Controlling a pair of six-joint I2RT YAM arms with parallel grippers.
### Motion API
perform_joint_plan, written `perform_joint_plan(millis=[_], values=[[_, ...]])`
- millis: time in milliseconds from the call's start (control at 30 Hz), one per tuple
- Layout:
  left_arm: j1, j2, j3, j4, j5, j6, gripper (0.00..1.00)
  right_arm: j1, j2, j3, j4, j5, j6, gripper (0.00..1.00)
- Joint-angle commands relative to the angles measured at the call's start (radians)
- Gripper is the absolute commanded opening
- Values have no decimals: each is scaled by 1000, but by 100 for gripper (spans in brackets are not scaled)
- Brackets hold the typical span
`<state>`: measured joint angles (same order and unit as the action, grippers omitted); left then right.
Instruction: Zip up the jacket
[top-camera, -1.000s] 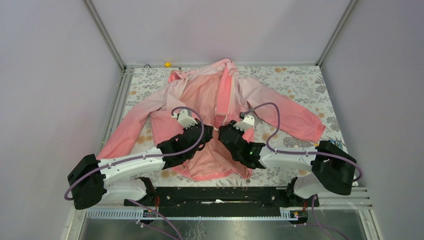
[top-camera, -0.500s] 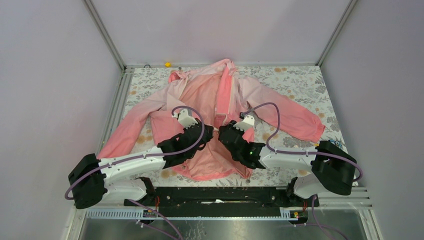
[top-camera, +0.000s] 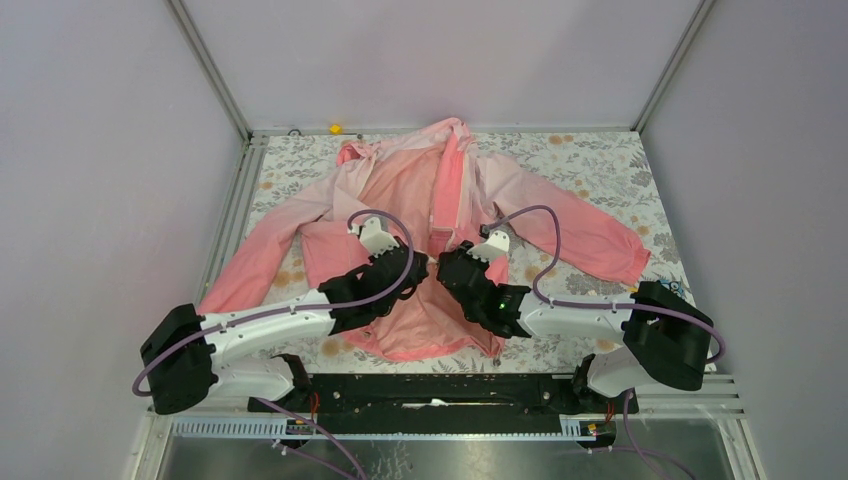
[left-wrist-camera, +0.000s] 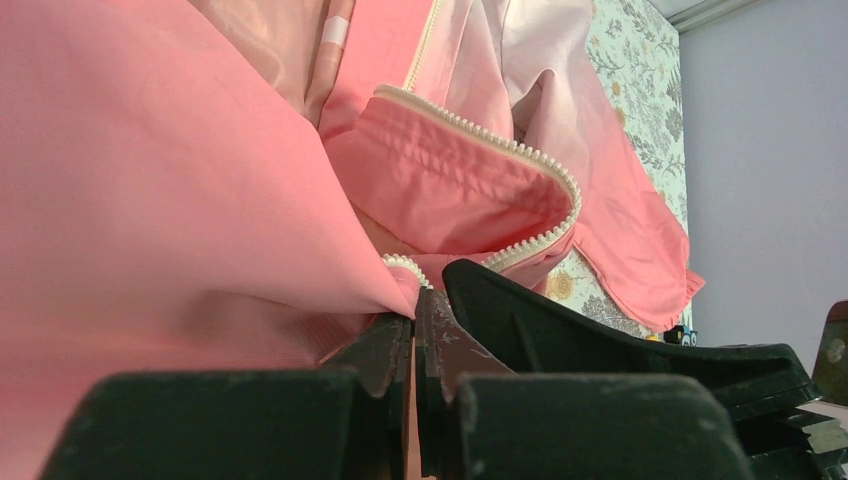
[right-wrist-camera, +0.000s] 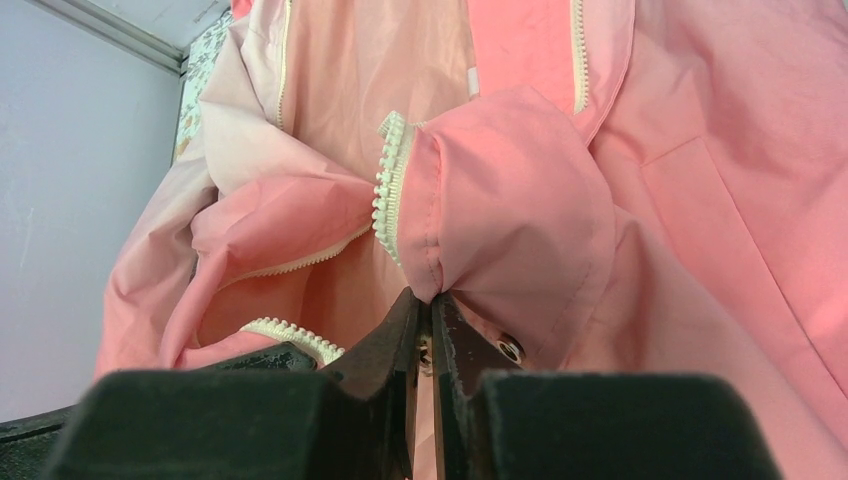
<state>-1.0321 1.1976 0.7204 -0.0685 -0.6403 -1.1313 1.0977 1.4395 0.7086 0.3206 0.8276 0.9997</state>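
Next, my left gripper opens and takes the cloth (right-wrist-camera: 228, 347) below the zipper teeth to leave their end clear, as the fold it pinches hides the teeth.
The pink jacket (top-camera: 400, 190) lies open on the table, collar at the far side, hem near the arms. Its white zipper (left-wrist-camera: 520, 160) edges are apart and curl between the two grippers. My left gripper (left-wrist-camera: 414, 300) is shut on the left front panel's edge by the zipper teeth; in the top view it (top-camera: 405, 275) sits over the lower front. My right gripper (right-wrist-camera: 430, 300) is shut on the right front panel's zipper edge (right-wrist-camera: 388, 190); in the top view it (top-camera: 447, 268) is close to the left one. A metal snap (right-wrist-camera: 510, 350) shows beside the right finger.
The floral table cloth (top-camera: 590, 160) shows around the jacket. Both sleeves spread out, the right one (top-camera: 600, 240) toward the right wall, the left one (top-camera: 250, 265) toward the left rail. A small yellow object (top-camera: 335, 128) sits at the far edge.
My left gripper has barely moved, still holding its panel edge. The right arm has barely moved.
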Motion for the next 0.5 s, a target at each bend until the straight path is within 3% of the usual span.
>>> perform_joint_plan(millis=[0, 467], values=[[-12, 10, 60, 2, -29, -4, 0, 9, -10, 36, -1, 64, 8, 0], [-11, 69, 114, -54, 5, -1, 0, 14, -36, 21, 41, 58, -49, 0]])
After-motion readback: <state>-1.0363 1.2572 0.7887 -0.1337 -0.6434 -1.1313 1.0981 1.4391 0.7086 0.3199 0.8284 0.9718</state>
